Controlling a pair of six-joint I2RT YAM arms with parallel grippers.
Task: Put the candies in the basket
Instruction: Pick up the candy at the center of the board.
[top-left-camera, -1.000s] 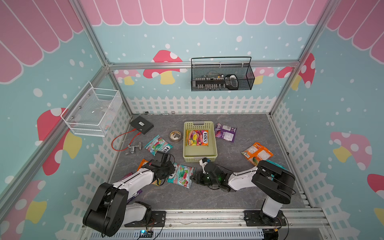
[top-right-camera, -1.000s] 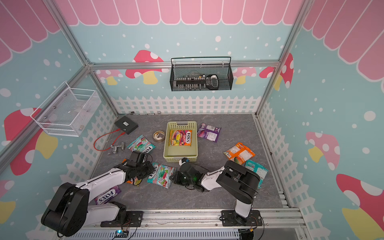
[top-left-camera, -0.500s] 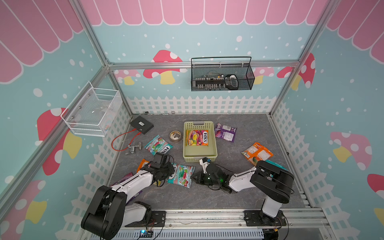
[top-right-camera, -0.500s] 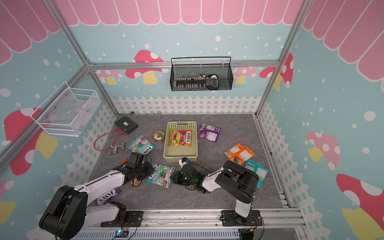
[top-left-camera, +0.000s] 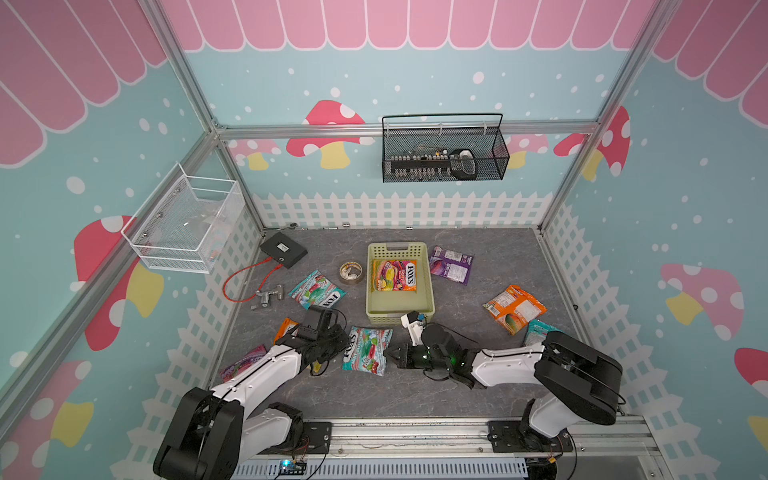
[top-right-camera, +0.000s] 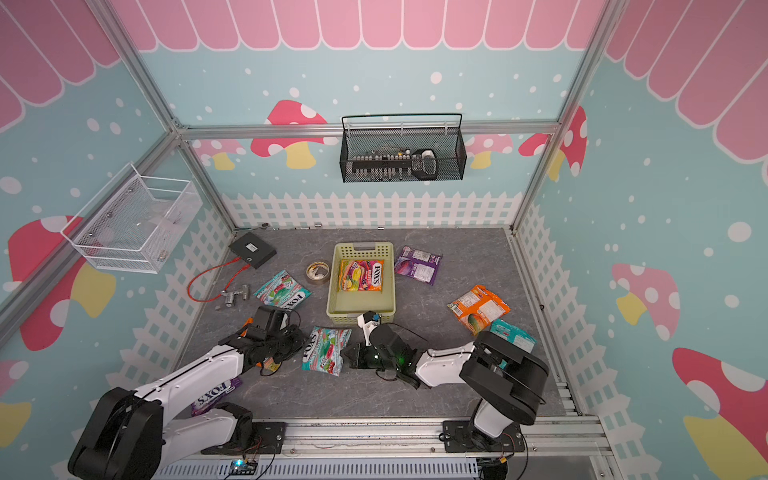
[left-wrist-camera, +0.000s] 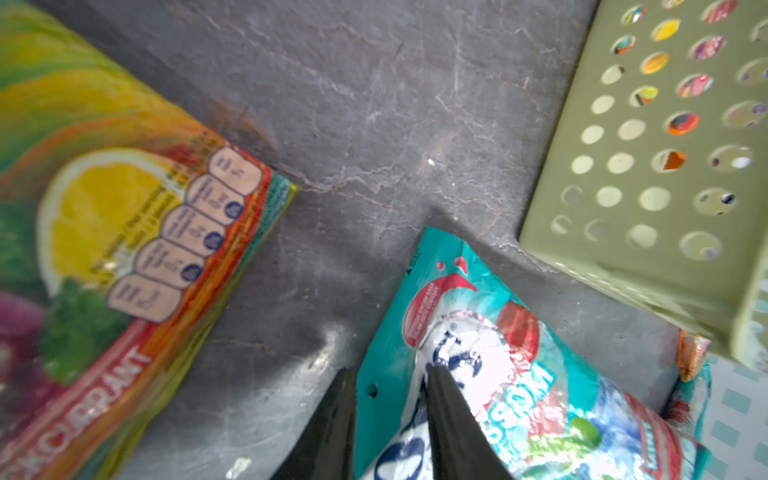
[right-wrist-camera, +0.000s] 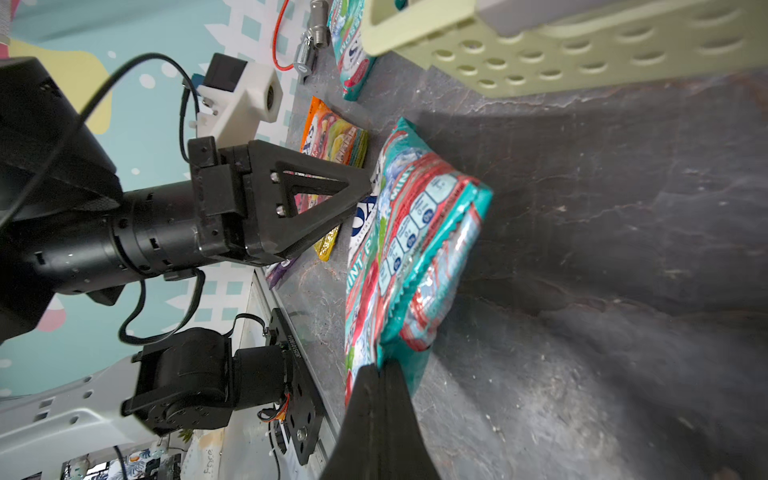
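I need to open my right gripper and pinch deeper into the bag's edge (right-wrist-camera: 417, 308) before lifting it to the basket, as its fingers meet only the outer seam of the teal candy bag.
A teal candy bag (top-left-camera: 365, 349) (top-right-camera: 326, 351) lies on the grey floor in front of the pale green basket (top-left-camera: 401, 316) (top-right-camera: 360, 318). My right gripper (top-left-camera: 392, 356) (right-wrist-camera: 380, 365) is shut on that bag's right edge. My left gripper (top-left-camera: 341, 340) (left-wrist-camera: 390, 374) is at its left edge, open, with the bag's corner (left-wrist-camera: 415, 332) between its fingers. One orange-pink candy bag (top-left-camera: 394, 275) lies inside the basket. Other candies lie around: teal (top-left-camera: 316, 289), purple (top-left-camera: 451, 269), orange (top-left-camera: 514, 308), and a fruit-printed one (left-wrist-camera: 124, 249) under my left arm.
A tape roll (top-left-camera: 351, 272) sits just left of the basket. A black box (top-left-camera: 283, 254) with a red cable and a metal fitting (top-left-camera: 268, 296) lie at the back left. A black wire basket (top-left-camera: 444, 153) and a white mesh basket (top-left-camera: 187, 228) hang on the walls.
My right gripper has shut on the teal bag's right edge. The left gripper's jaws have parted a little at the bag's left edge. The bag has barely shifted.
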